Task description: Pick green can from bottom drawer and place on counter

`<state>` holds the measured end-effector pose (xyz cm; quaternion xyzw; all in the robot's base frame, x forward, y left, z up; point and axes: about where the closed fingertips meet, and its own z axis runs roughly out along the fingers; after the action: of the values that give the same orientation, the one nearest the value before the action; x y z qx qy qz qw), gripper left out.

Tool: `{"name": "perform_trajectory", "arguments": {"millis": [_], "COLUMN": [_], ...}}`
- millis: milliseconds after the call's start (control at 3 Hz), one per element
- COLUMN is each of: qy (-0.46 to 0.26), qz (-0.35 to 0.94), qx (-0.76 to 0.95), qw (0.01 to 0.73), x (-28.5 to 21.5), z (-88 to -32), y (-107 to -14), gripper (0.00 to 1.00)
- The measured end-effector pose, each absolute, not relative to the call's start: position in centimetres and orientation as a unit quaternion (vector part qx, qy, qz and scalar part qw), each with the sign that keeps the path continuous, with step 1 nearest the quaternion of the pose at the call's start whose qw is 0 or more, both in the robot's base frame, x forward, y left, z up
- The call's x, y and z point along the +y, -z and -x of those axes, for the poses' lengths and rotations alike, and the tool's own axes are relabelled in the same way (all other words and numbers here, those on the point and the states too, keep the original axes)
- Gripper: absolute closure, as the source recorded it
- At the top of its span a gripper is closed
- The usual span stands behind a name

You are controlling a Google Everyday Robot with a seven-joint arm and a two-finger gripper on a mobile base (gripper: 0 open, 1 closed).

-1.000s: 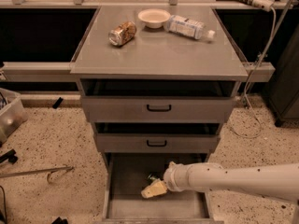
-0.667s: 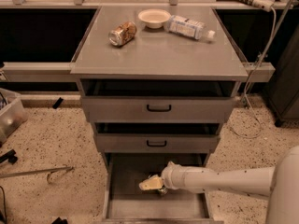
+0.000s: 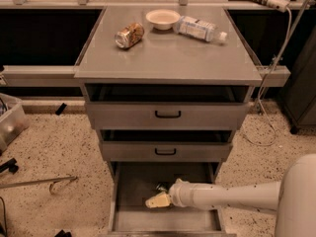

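Observation:
The gripper will next close on the near end of the green can [image 3: 162, 191], toward the bottom drawer's front.
The bottom drawer [image 3: 136, 184] is pulled open, showing its flat grey floor. The green can [image 3: 161, 186] shows as a small dark shape with a shiny end near the drawer's middle, mostly hidden behind my gripper. My gripper [image 3: 157, 200], cream-coloured on a white arm coming in from the right, is down inside the drawer, just in front of the can and touching or nearly touching it. The counter [image 3: 168, 60] is the flat grey top of the cabinet, high above the gripper.
On the counter lie a tan-orange can [image 3: 129, 35], a white bowl [image 3: 163, 19] and a plastic bottle [image 3: 200, 28]. Two upper drawers with black handles [image 3: 168, 114] [image 3: 165, 152] overhang the bottom drawer. A plastic bin [image 3: 10, 125] and a metal rod [image 3: 39, 182] are on the floor at the left.
My gripper has moved down inside the bottom drawer, toward the drawer's floor. The things on the counter have not moved.

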<state>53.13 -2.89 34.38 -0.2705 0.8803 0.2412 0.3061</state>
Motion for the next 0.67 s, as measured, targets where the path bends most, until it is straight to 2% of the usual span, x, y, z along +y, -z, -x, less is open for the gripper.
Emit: {"name": "perform_trajectory", "arguments": {"millis": [667], "qy": [-0.18], "qz": [0.236], "qx": [0.911], "qw": [0.286], "x": [-6.7], "z": [-55.8], "y": [-24.8], "gripper": [0.0]}}
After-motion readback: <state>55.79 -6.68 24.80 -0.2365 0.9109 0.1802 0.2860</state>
